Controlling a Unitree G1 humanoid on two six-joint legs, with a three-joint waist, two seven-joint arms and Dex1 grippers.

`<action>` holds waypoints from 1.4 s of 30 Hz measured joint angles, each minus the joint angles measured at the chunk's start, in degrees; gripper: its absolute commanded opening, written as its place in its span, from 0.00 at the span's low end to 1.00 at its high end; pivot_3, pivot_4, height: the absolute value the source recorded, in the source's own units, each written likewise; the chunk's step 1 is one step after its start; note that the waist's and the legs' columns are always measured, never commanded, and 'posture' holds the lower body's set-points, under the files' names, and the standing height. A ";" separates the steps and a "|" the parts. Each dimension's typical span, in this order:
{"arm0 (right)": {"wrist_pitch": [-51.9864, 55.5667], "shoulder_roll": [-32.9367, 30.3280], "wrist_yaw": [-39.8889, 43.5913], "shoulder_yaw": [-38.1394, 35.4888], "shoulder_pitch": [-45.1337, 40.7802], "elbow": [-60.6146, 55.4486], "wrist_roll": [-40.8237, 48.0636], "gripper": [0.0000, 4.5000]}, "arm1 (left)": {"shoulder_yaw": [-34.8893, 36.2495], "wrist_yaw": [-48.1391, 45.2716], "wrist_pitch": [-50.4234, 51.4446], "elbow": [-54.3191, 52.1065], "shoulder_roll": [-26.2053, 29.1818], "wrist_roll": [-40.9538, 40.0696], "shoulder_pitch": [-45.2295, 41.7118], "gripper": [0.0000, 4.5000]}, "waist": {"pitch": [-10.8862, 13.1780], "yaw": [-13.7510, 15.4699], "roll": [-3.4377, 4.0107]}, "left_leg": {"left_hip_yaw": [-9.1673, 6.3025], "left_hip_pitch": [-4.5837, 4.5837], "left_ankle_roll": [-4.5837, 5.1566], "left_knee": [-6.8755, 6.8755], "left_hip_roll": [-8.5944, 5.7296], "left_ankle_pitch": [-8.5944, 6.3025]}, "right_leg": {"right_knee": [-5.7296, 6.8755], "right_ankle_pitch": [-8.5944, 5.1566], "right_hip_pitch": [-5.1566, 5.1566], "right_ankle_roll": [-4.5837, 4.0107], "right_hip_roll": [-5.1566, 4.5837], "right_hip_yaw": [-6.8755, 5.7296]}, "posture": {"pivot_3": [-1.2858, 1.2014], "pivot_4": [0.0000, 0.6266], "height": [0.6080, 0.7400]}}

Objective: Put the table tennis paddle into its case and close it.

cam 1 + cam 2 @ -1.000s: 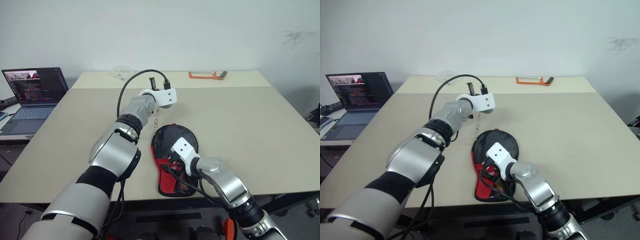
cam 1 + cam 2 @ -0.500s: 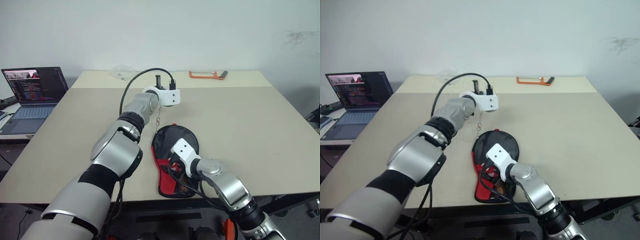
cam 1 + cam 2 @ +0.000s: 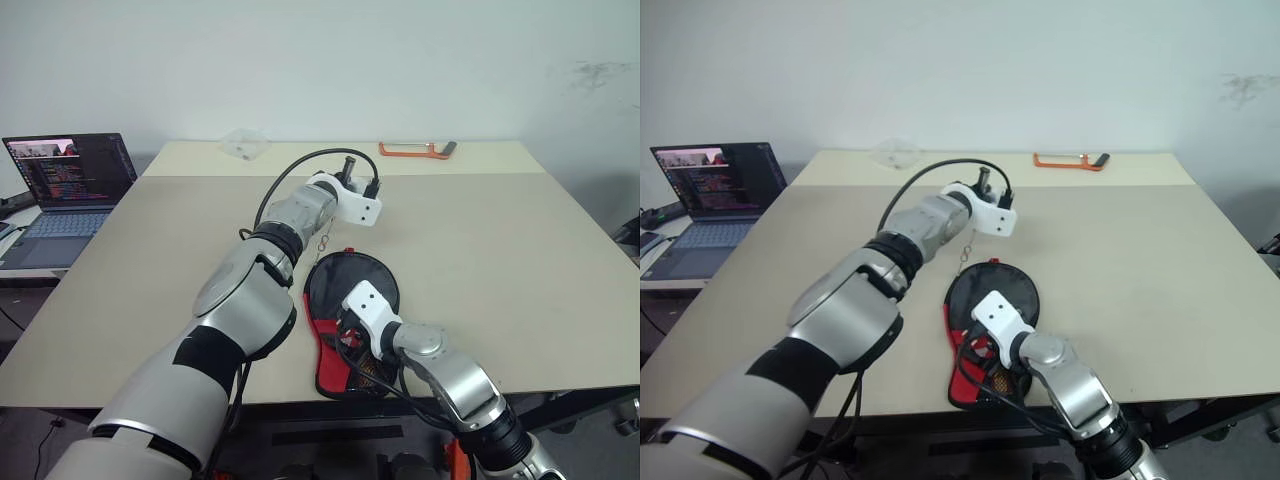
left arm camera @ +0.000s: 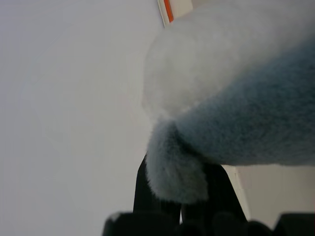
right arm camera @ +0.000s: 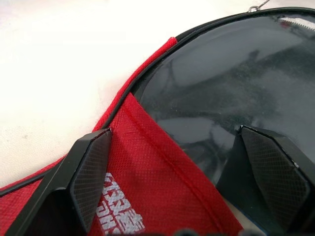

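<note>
My left gripper is holding the fluffy charm, which hangs above the table now. It will let go of it on the bare table (image 3: 408, 253) next to the black round part's far edge.
The case (image 3: 350, 300) lies flat near the table's front edge, with a black round part and a red lower part bearing white lettering (image 5: 123, 211). My right gripper (image 5: 184, 147) is open and rests low over the seam between the red and black parts, one finger on each side. A thin chain (image 3: 325, 240) rises from the case's top edge to my left gripper (image 3: 358, 192), which hangs above the table. It is shut on a fluffy white-and-grey charm (image 4: 221, 98). The paddle is hidden.
An open laptop (image 3: 70, 185) stands on a side desk to the left. An orange-framed saw (image 3: 412, 150) and a clear plastic item (image 3: 243, 143) lie at the table's far edge. The case's lower end is close to the table's front edge (image 3: 300, 398).
My left gripper has moved to the right above the case and rolled at the wrist, with the chain swinging along under it. The right gripper and the case have stayed put.
</note>
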 measured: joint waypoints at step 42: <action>0.26 0.82 -0.61 0.16 0.34 -0.28 -0.51 1.00 | -6.36 9.26 -12.27 1.33 -12.54 5.99 -3.09 0.01 | -0.01 0.08 0.09 | -0.01 0.01 0.01 0.02 0.00 -0.04 | -0.03 -0.03 0.08 0.04 -0.02 -0.02 | 0.52 0.24 1.00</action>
